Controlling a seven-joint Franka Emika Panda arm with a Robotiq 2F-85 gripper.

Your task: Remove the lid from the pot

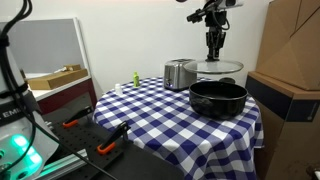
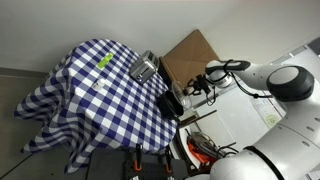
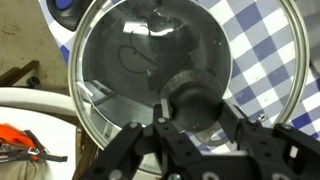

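Note:
The robot's gripper will release the glass lid, now held level above the pot, on the checked tablecloth [image 1: 154, 101] in front of the silver toaster, next to the black pot.
My gripper [image 1: 213, 48] is shut on the dark knob of the glass lid [image 1: 216, 68] and holds it level in the air, behind and above the black pot [image 1: 218, 98]. The pot stands open on the checked tablecloth near the table's edge; it also shows in an exterior view [image 2: 170, 103]. In the wrist view the gripper [image 3: 192, 112] has both fingers clamped around the knob, and the see-through lid [image 3: 140, 55] with its metal rim fills the picture. Beneath it lies the open black pot, seen through the glass. The pot is in the wrist view.
A silver toaster [image 1: 180, 72] stands on the blue-and-white checked table [image 1: 150, 110] left of the pot; it also shows in an exterior view [image 2: 143, 68]. A small green bottle [image 1: 135, 77] stands further left. Cardboard boxes [image 1: 292, 50] stand close beside the table. Orange-handled clamps [image 1: 100, 148] lie low in front.

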